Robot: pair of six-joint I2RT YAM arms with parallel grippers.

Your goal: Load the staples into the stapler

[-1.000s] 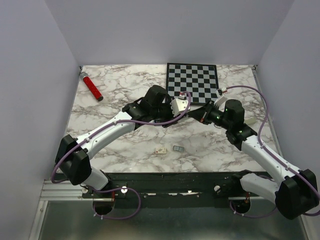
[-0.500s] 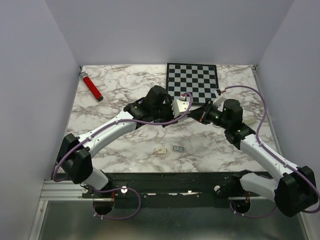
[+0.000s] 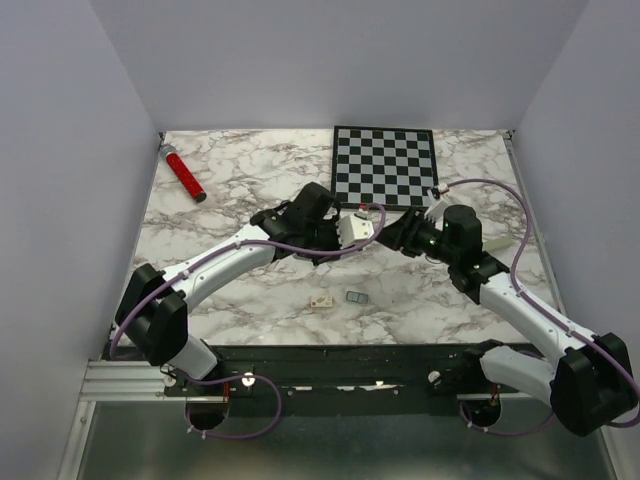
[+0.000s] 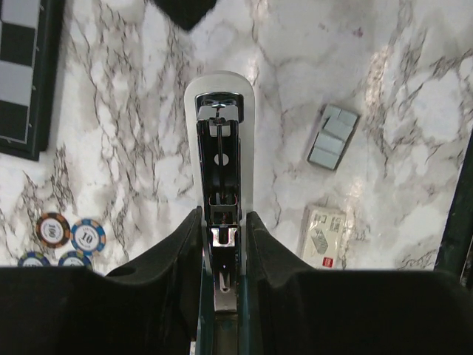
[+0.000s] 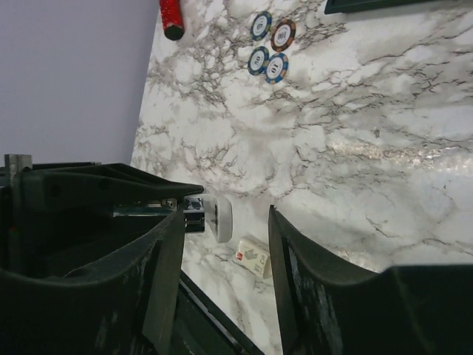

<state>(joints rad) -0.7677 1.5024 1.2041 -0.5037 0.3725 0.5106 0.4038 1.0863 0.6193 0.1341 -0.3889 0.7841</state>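
Observation:
My left gripper is going to set the stapler down on the marble (image 3: 320, 273) (image 4: 242, 231) just behind the small cream box.
My left gripper (image 4: 223, 218) is shut on the stapler (image 4: 219, 140), which points away from the wrist with its white shell and open metal channel facing the camera. From above, the stapler (image 3: 355, 226) hangs over the table's middle in the left gripper (image 3: 342, 233). My right gripper (image 3: 392, 237) faces it from the right, close by. In the right wrist view the gripper (image 5: 226, 214) is open with nothing between its fingers, and the stapler's rounded white tip (image 5: 219, 217) shows just past the left finger. The staples (image 4: 332, 137) lie flat on the marble, near the front edge (image 3: 356, 297).
A small cream box (image 3: 321, 301) lies just left of the staples. Several poker chips (image 4: 70, 237) sit on the marble beneath the arms. A checkerboard (image 3: 385, 165) lies at the back, and a red cylinder (image 3: 185, 174) at the back left.
The right gripper has opened from shut. The left gripper has tightened on the stapler, and both grippers have dropped lower, the left one also a little nearer the table's front.

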